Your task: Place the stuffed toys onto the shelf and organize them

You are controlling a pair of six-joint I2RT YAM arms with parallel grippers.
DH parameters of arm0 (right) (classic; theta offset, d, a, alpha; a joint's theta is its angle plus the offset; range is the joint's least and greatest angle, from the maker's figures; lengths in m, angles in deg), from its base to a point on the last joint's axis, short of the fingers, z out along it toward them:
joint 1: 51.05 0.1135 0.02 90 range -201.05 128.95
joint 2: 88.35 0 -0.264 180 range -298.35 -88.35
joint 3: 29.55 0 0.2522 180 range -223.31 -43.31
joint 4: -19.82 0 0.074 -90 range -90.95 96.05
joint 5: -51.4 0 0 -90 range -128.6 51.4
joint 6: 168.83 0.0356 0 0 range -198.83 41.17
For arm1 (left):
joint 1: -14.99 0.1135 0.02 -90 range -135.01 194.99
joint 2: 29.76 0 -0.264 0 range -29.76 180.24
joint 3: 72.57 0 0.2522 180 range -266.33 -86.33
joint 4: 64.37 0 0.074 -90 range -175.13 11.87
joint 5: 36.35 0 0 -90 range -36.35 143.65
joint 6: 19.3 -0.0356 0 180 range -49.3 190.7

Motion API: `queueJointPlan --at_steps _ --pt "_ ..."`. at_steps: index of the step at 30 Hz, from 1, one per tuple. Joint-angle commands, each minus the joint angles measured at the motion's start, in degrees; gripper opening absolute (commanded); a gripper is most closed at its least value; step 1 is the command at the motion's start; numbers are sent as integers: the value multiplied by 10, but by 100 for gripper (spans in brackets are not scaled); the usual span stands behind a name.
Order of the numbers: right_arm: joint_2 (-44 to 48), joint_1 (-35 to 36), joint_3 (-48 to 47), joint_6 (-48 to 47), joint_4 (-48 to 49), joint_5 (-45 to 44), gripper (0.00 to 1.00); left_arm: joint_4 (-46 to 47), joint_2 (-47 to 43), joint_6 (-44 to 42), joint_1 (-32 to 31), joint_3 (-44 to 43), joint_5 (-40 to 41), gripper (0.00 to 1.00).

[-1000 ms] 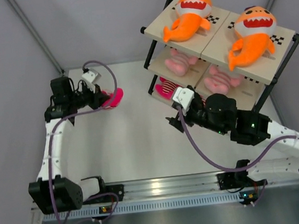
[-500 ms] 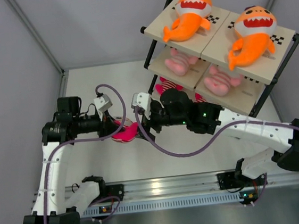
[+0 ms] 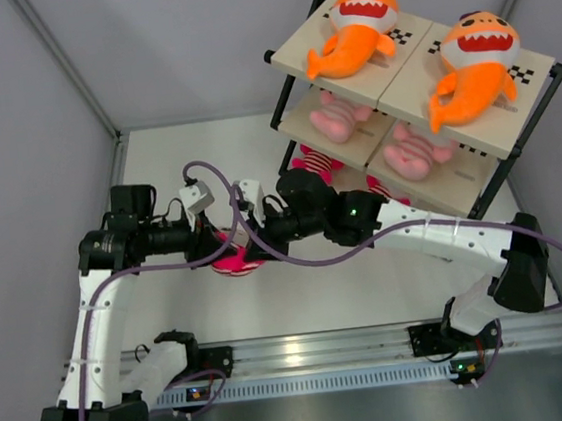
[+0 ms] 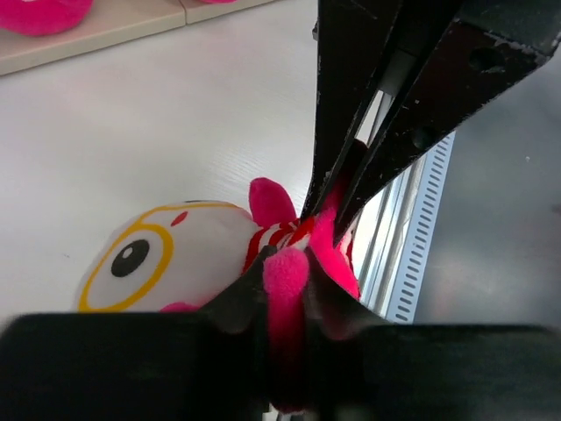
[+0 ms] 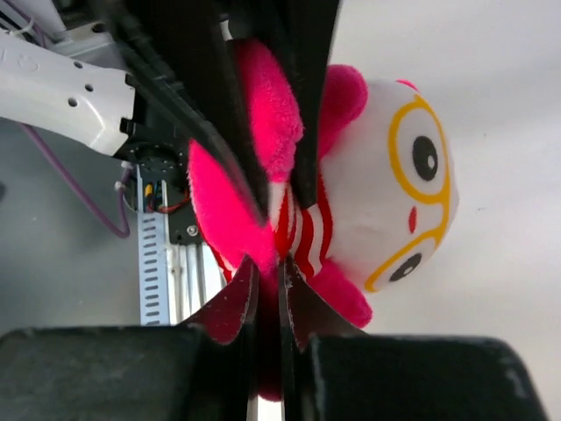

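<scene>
My right gripper will set the white-faced doll down, placing it on the near end of the shelf's bottom level (image 3: 428, 213).
A white-faced doll with a pink-and-white striped body (image 3: 234, 264) (image 4: 166, 259) (image 5: 386, 193) hangs low over the table between both arms. My left gripper (image 3: 220, 249) (image 4: 287, 267) comes in from the left, and a pink limb fills the gap between its fingers. From the right, my right gripper (image 3: 250, 246) (image 5: 267, 263) is pinched shut on another pink part of the doll. On the shelf (image 3: 417, 65), two orange sharks (image 3: 352, 27) (image 3: 472, 65) lie on top. Two pale pink dolls (image 3: 339, 116) (image 3: 411, 152) are on the middle tier. A striped doll (image 3: 312, 160) is lower down.
The shelf's black frame (image 3: 498, 173) stands at the back right, and the right arm stretches along its front. A metal rail (image 3: 316, 353) runs along the near edge by the arm bases. Grey walls close in the left and back. Purple cables (image 3: 207, 173) loop over both wrists.
The left arm carried the striped doll from the back left toward the middle. The right arm swung left away from the shelf, met the doll and shut on it.
</scene>
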Motion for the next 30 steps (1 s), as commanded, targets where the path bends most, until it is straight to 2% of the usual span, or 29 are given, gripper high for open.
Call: queueJointPlan --at_steps 1,2,3,5,8,13,17,19,25,28,30 --pt "21 -3 -31 14 -36 -14 0 -1 4 22 -4 -32 18 34" --pt "27 -3 -35 2 -63 -54 0 -2 8 28 -4 -39 53 51" --pt "33 -4 -40 -4 -93 -78 0 -2 12 39 -4 -44 72 64" --pt "57 -4 -57 -14 -195 -140 0 -1 21 47 -4 -54 111 82" --pt "87 -5 -83 -40 -340 -194 0 -1 30 48 -4 -57 170 87" --pt "127 -7 -107 -40 -514 -286 0 -1 45 53 -3 -76 248 88" --pt "116 -17 -101 -72 -585 -375 0 -1 69 57 -3 -88 284 88" --pt "109 -27 -72 -109 -583 -395 0 -2 74 59 -3 -92 289 88" --pt "99 -122 -47 -166 -620 -390 0 -2 54 40 -3 -90 287 88" --pt "111 -132 -52 -171 -633 -362 0 -1 52 35 -3 -91 280 88" --pt "119 -138 -35 -172 -643 -385 0 -2 57 35 -3 -93 274 88"
